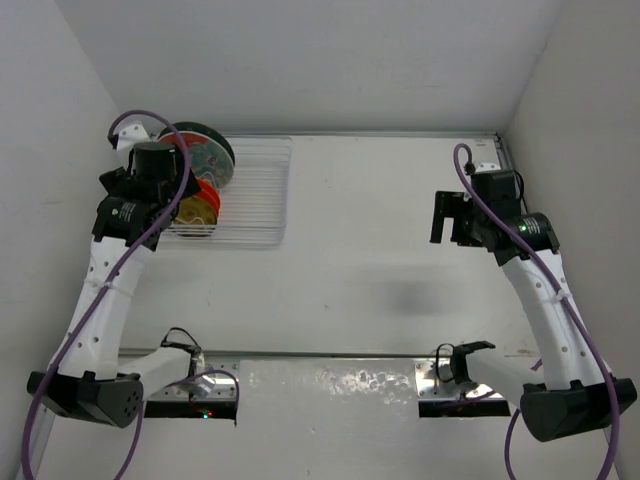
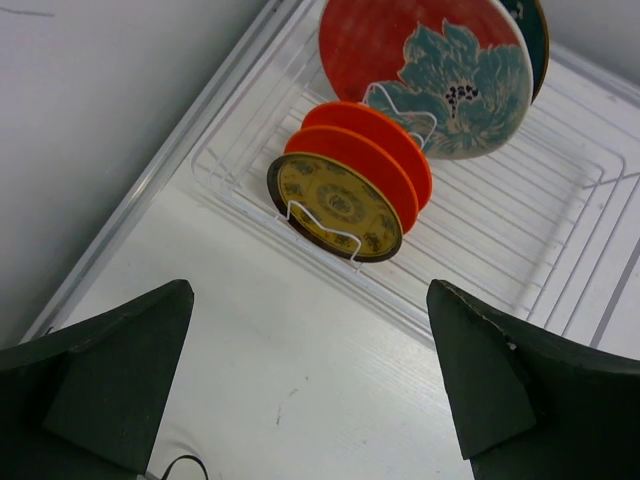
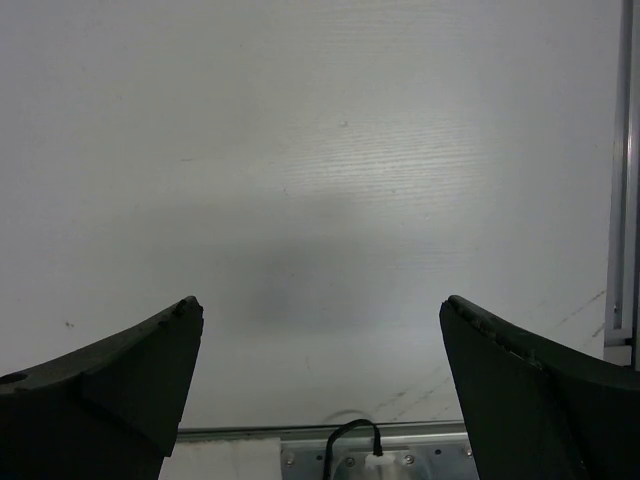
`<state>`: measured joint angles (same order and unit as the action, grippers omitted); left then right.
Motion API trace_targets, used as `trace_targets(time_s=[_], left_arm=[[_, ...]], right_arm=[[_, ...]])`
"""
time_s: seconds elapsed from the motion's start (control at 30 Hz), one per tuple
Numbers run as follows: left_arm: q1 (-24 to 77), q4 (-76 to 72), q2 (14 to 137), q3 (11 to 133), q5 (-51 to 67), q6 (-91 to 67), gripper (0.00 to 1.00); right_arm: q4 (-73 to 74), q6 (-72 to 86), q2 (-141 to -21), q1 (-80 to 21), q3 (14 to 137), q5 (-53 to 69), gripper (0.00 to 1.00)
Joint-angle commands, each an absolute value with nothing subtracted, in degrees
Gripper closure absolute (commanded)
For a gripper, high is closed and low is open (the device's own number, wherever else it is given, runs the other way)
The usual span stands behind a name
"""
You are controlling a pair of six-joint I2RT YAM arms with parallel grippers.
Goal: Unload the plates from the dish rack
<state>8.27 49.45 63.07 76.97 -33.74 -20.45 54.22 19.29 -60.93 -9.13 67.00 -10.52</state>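
Note:
Next, the robot's left gripper will move to the yellow-gold plate's upper edge (image 1: 191,201) (image 2: 362,179), at the front of the dish rack, and close there.
The white wire dish rack (image 1: 255,195) lies at the far left of the table. Plates stand upright in it: a small yellow-gold patterned one (image 2: 335,205) at the front, two orange ones (image 2: 365,160) behind it, then the larger red and teal one (image 2: 430,60), with the dark teal one (image 2: 537,40) only showing as an edge at the back. My left gripper (image 2: 310,290) is open and empty, hovering above the table just short of the rack's near rim (image 2: 300,240); in the top view the left gripper (image 1: 155,190) overlaps the rack's left end. My right gripper (image 1: 445,215) is open and empty over bare table at the right, as the right wrist view (image 3: 322,300) also shows.
White walls close in the table on the left, back and right. A metal strip (image 1: 330,355) runs along the near edge with the arm mounts (image 1: 200,385). A thin rail (image 3: 622,170) runs along the table's right side.

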Motion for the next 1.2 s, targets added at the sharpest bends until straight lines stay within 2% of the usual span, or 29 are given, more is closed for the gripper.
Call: trace_targets(time_s=[0.0, 0.17, 0.37, 0.43, 0.53, 0.6, 0.63, 0.8, 0.83, 0.97, 1.0, 1.17], left_arm=[[8.7, 50.9, 63.6, 81.0, -36.0, -22.5, 0.00], [8.6, 55.2, 66.2, 85.2, -34.9, -27.1, 0.00], [7.8, 61.3, 71.0, 91.7, -35.6, -47.0, 0.00], [6.7, 59.7, 71.3, 90.4, -37.0, -56.7, 0.00], [3.5, 54.6, 72.2, 89.2, -35.1, -62.2, 0.00], [1.6, 53.5, 76.0, 89.7, -32.1, -64.3, 0.10], [-3.2, 53.0, 78.9, 88.9, -23.5, -65.7, 0.15], [-8.3, 49.1, 85.1, 84.7, -13.0, -68.2, 0.18], [-8.4, 48.3, 85.9, 84.4, -12.6, -68.1, 0.19], [-9.4, 47.1, 90.4, 84.4, -10.3, -67.3, 0.32], [-9.6, 46.9, 91.4, 84.2, -9.8, -67.2, 0.39], [-10.3, 46.3, 92.4, 80.7, -8.9, -67.7, 0.50]], right_arm=[[52.0, 19.7, -60.3, -9.0, 68.1, -12.0, 0.01], [51.8, 19.9, -60.4, -9.0, 68.9, -11.0, 0.01], [49.7, 23.1, -59.7, -8.9, 65.3, -5.6, 0.01], [49.6, 24.1, -60.4, -9.0, 65.0, -3.8, 0.01], [49.3, 24.4, -61.3, -9.0, 64.7, 1.5, 0.01], [50.0, 24.4, -61.8, -9.1, 64.5, 4.3, 0.01], [50.4, 24.1, -62.0, -9.0, 64.3, 4.8, 0.01], [50.5, 23.6, -60.8, -9.0, 62.7, 5.3, 0.01], [50.1, 23.6, -60.4, -9.0, 61.9, 5.5, 0.01], [50.3, 23.1, -60.1, -9.1, 60.8, 6.2, 0.01], [50.5, 22.9, -60.1, -9.1, 60.7, 6.2, 0.01], [50.8, 22.2, -60.0, -9.1, 60.6, 5.2, 0.01]])
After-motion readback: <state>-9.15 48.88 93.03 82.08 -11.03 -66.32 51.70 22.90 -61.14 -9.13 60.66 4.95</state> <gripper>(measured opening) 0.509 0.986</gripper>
